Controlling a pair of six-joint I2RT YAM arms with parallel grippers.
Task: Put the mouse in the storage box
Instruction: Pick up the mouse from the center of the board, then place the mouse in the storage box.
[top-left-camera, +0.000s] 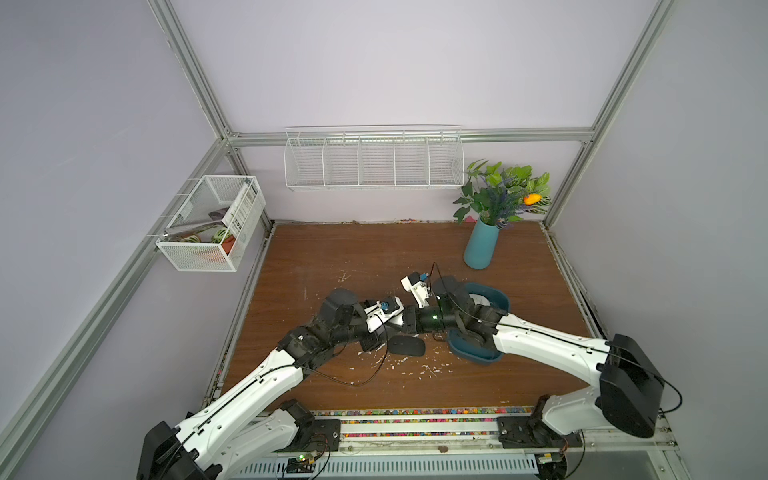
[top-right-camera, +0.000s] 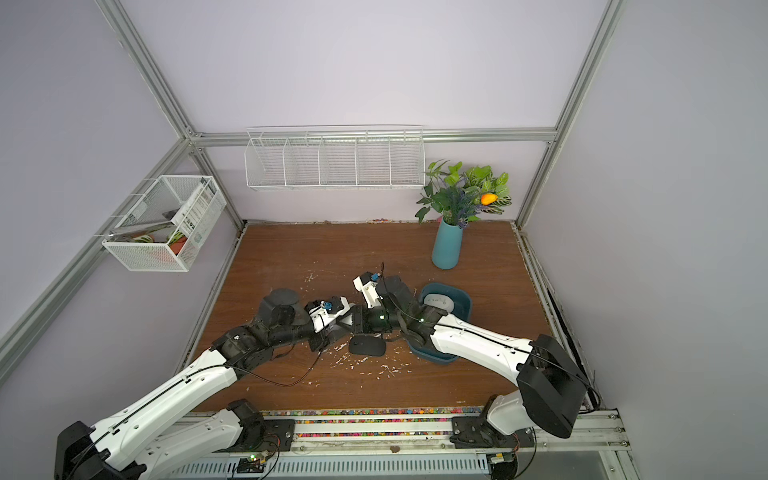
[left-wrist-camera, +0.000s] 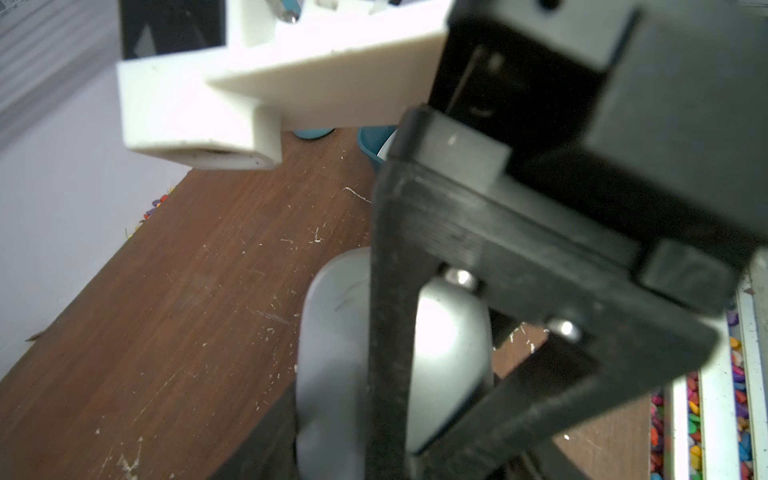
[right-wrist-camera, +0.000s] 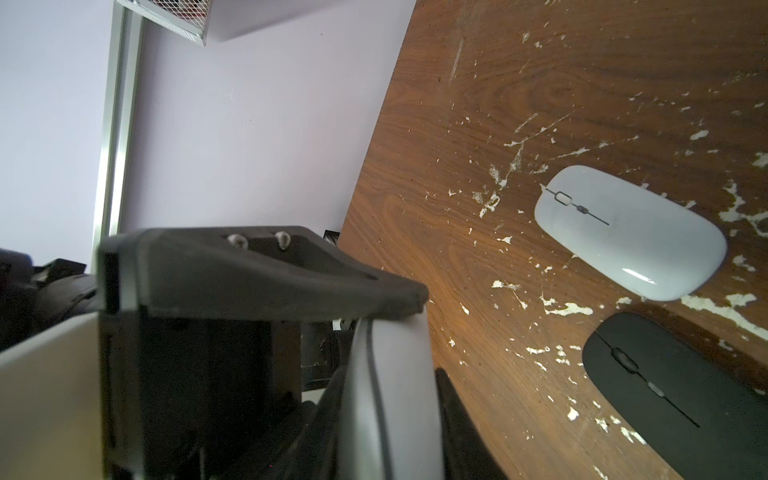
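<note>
The robot's right gripper should release the grey mouse inside the storage box, at the end (top-left-camera: 469, 343) that faces the coloured pebbles.
A grey mouse (right-wrist-camera: 390, 386) hangs on edge above the middle of the table, with my right gripper (right-wrist-camera: 390, 419) shut on it. My left gripper (left-wrist-camera: 374, 453) meets it from the opposite side. One of its fingers (left-wrist-camera: 266, 436) lies against the mouse's edge; the other is hidden. In both top views the arms hide this mouse. A black mouse (top-left-camera: 406, 345) lies on the table just below the grippers. Beside it lies a white mouse (right-wrist-camera: 631, 232). The dark teal storage box (top-left-camera: 473, 353) sits under my right forearm, and another white mouse (top-right-camera: 438, 301) lies in it.
A tall teal vase (top-left-camera: 481, 245) with plants stands at the back right. White wire baskets hang on the back wall (top-left-camera: 374, 160) and the left wall (top-left-camera: 212, 224). White flecks litter the wooden table (top-left-camera: 353, 257). A strip of coloured pebbles (top-left-camera: 415, 412) runs along the front edge.
</note>
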